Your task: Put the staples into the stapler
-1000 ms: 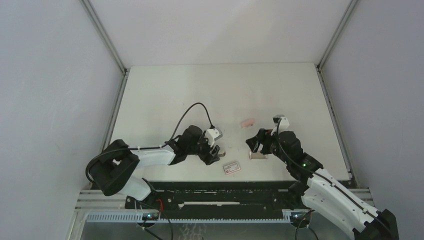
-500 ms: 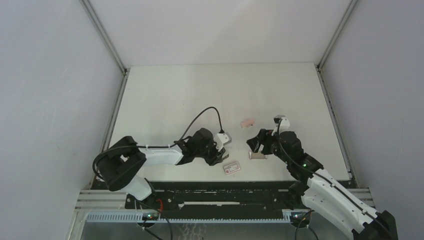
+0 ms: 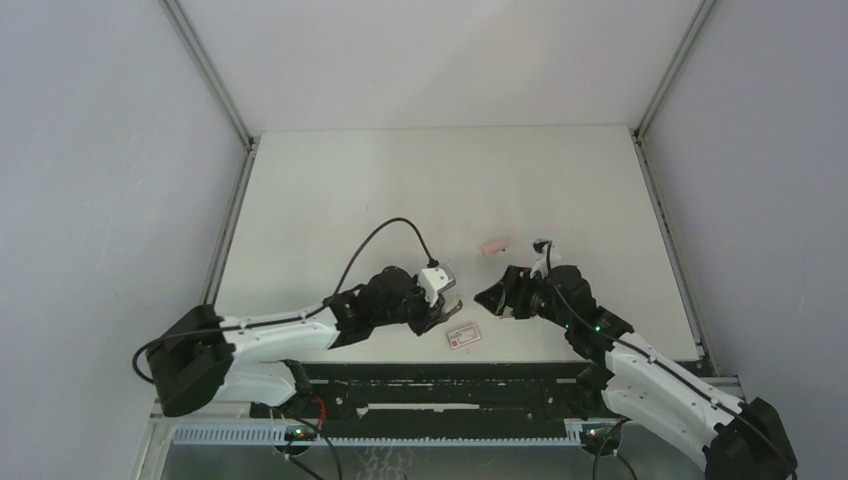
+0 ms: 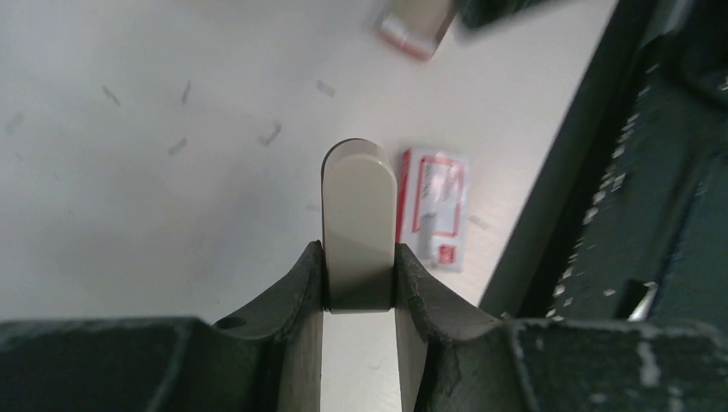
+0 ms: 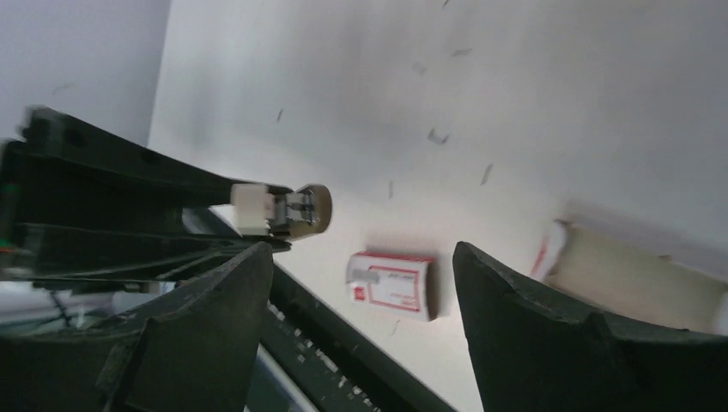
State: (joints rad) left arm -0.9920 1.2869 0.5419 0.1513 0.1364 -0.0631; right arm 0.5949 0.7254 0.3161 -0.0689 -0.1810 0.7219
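Observation:
The stapler will go down from my left gripper on the bare table point(image 3: 454, 252) point(image 4: 142, 101) next to the pink stapler.
My left gripper point(image 4: 359, 257) is shut on the stapler point(image 4: 359, 215), a flat grey-beige block with a rounded tip that sticks out past the fingertips. It is held clear of the table. In the right wrist view the stapler shows silvery metal along its side. In the top view the left gripper point(image 3: 448, 312) sits just left of my right gripper point(image 3: 493, 298). The right gripper point(image 5: 362, 253) is open with nothing between its fingers. A small pink stapler, open at its end, lies on the table beyond both grippers, touched by neither.
A flat white-and-red labelled box point(image 3: 462, 336) lies near the table's front edge, just below the two grippers. A beige box with a red end point(image 5: 631, 275) lies on the table beside my right gripper. The dark rail point(image 3: 450, 375) runs along the front edge. Loose staples are scattered on the table.
My left gripper closed on the grey-beige stapler and carried it right, toward the right gripper. The right gripper shifted left and nearer, over the beige box.

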